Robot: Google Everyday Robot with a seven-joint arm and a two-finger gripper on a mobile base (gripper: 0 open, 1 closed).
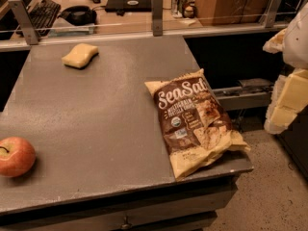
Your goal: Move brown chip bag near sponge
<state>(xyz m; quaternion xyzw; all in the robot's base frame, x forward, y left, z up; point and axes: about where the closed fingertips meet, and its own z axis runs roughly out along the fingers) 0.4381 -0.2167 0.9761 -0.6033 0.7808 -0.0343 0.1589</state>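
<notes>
Next, I move my gripper to the brown chip bag's long edge (pixel 211 102) facing the gripper, near the far end of the bag, and close it there.
The brown chip bag (pixel 195 121) lies flat on the right side of the grey table (pixel 96 109), its lower end reaching the front right corner. The pale-yellow sponge (pixel 80 55) lies at the far left of the table, well away from the bag. My gripper (pixel 279 73) hangs at the right edge of the view, off the table and to the right of the bag. Its pale-yellow fingers (pixel 288 100) stand apart with nothing between them.
A red-orange apple (pixel 16 156) sits at the table's front left edge. A rail with metal posts (pixel 157 13) runs along the back, with a desk, keyboard (pixel 42 11) and cans (pixel 180 1) behind it. Floor lies to the right.
</notes>
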